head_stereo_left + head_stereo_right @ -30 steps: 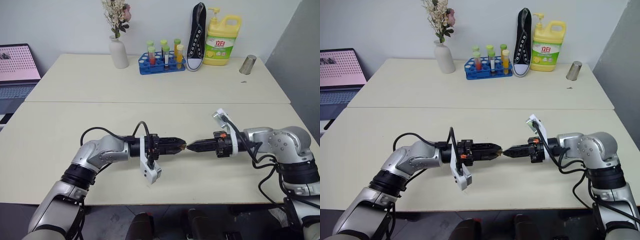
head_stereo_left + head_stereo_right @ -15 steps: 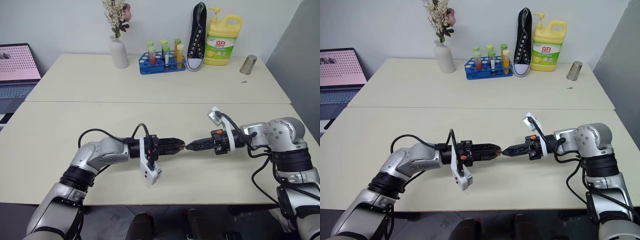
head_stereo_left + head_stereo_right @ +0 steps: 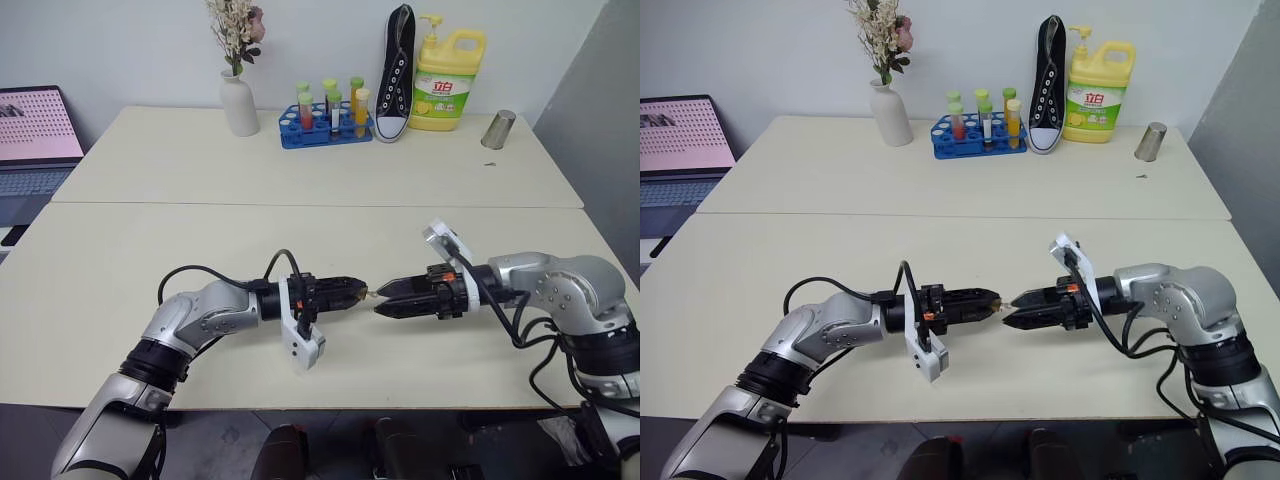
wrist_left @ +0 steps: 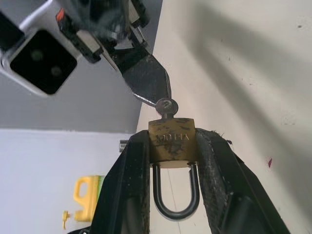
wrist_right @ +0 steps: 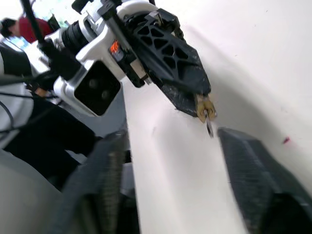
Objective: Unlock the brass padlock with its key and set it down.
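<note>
The padlock's shackle points back between my left gripper's fingers. My right gripper needs to take the gold body (image 4: 171,141), so that my left gripper is free to swing the shackle open.
My left gripper (image 3: 352,291) is shut on the brass padlock (image 4: 171,139), holding its gold body between both fingers just above the table. Its silvery shackle (image 4: 174,197) points back toward the wrist, with both legs in the body. The key (image 4: 167,106) sticks out of the padlock's far end, also seen as a small silvery key (image 5: 208,124). My right gripper (image 3: 382,299) faces it from the right, open, with a finger on either side of the key and touching neither the key nor the padlock.
Along the back of the cream table (image 3: 300,205) stand a white vase of flowers (image 3: 238,105), a blue test-tube rack (image 3: 325,125), a black shoe (image 3: 394,75), a yellow detergent bottle (image 3: 447,80) and a metal cup (image 3: 496,130). A laptop (image 3: 35,140) sits at the far left.
My right gripper was shut on the key; it has rolled, opened and let go. The key stays in the padlock. The left gripper has kept its hold and place.
</note>
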Controlling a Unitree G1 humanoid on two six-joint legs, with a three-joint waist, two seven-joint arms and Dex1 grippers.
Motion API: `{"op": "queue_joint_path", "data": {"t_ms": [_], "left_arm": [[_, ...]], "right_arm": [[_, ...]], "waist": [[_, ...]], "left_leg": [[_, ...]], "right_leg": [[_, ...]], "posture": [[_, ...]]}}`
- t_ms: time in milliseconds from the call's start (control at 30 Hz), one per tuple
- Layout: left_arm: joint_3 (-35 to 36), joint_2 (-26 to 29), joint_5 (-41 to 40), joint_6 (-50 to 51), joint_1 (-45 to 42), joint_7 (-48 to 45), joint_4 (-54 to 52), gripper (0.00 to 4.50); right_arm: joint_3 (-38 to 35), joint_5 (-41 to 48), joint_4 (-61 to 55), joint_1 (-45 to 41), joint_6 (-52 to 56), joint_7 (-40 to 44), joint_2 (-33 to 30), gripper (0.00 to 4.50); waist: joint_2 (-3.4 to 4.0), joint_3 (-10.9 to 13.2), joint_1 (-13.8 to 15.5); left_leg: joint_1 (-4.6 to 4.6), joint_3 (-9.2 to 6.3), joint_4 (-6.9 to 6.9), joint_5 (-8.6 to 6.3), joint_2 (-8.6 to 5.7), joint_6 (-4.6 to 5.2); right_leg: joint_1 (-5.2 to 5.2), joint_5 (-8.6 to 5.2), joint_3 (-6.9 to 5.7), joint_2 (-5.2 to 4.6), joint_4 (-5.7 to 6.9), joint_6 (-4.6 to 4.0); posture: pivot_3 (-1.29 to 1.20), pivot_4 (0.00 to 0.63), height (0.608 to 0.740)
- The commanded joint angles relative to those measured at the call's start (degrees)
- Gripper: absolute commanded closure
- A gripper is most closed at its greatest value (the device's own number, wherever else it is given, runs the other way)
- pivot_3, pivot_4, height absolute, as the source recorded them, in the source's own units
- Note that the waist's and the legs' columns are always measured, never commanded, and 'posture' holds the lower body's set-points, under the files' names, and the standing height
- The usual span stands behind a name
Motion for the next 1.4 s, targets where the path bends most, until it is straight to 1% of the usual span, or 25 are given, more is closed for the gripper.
{"op": "queue_joint_path", "data": {"t_ms": [33,100,200,433,633,700,767,1067,1400], "left_arm": [[0.8,-0.4,-2.6,1.1,0.1,0.4,-3.0,3.54],[0.8,-0.7,-3.3,1.7,0.2,0.5,-3.5,3.54],[0.4,-0.8,-3.4,1.5,0.0,0.4,-3.6,3.54],[0.4,-1.1,-3.1,1.1,-0.8,0.7,-3.2,3.54],[0.5,-0.9,-3.1,1.1,-0.7,0.6,-3.3,3.54],[0.5,-0.9,-3.0,1.1,-0.7,0.6,-3.3,3.54],[0.5,-0.9,-3.1,1.2,-0.5,0.6,-3.4,3.54],[0.6,-0.8,-3.4,1.2,-0.3,0.7,-3.2,3.54],[0.3,-0.5,-3.8,0.3,0.0,0.7,-2.9,3.54]], "right_arm": [[-2.7,-2.8,-2.2,1.8,-7.9,-1.9,1.6,0.27],[-5.2,-1.3,-3.1,3.1,-7.8,-6.3,5.1,0.27],[-5.4,-0.5,-4.3,4.8,-6.5,-10.0,8.9,0.27],[-5.3,0.6,-4.0,5.4,-4.8,-13.3,13.2,0.27],[-5.5,1.1,-3.2,5.0,-4.6,-13.6,13.8,0.27],[-5.5,1.2,-3.1,4.9,-4.7,-13.8,13.8,0.64],[-5.4,1.4,-2.9,4.9,-4.8,-13.5,13.7,1.18],[-4.8,1.2,-2.7,4.9,-5.3,-11.4,12.7,4.31],[-4.7,1.3,-2.3,3.8,-5.7,-9.9,13.0,4.33]], "waist": [[-0.01,0.0,0.0],[-0.01,0.0,-0.1],[0.0,0.0,-0.2],[0.0,0.0,0.0],[0.0,0.0,0.0],[0.0,0.0,0.0],[0.0,0.0,0.0],[0.0,0.0,0.0],[0.0,0.0,0.0]], "left_leg": [[0.01,0.01,0.0,0.0,0.0,0.0],[0.01,0.0,0.0,0.0,0.04,0.0],[0.03,0.0,-0.04,0.01,0.07,-0.01],[0.02,0.03,-0.01,0.01,0.01,-0.01],[0.02,0.02,-0.02,0.01,0.01,-0.01],[0.02,0.02,-0.02,0.01,0.02,-0.01],[0.02,0.02,-0.02,0.01,0.02,-0.01],[0.02,0.02,-0.02,0.01,0.01,-0.01],[0.02,0.02,-0.02,0.01,0.02,-0.01]], "right_leg": [[0.0,0.0,0.0,0.0,0.0,0.0],[0.01,0.0,0.0,0.02,0.0,0.0],[0.0,0.0,0.01,0.02,0.04,-0.01],[0.01,0.01,0.03,0.0,0.03,-0.01],[0.01,0.01,0.02,0.0,0.03,-0.01],[0.01,0.01,0.02,0.0,0.02,-0.01],[0.01,0.01,0.02,0.0,0.02,-0.01],[0.01,0.01,0.02,0.01,0.02,-0.01],[0.01,0.01,0.02,0.01,0.02,-0.01]], "posture": [[0.0,0.15,0.74],[0.0,0.15,0.74],[0.0,0.15,0.74],[0.0,0.15,0.74],[0.0,0.15,0.74],[0.0,0.15,0.74],[0.0,0.15,0.74],[0.0,0.15,0.74],[0.0,0.15,0.74]]}}
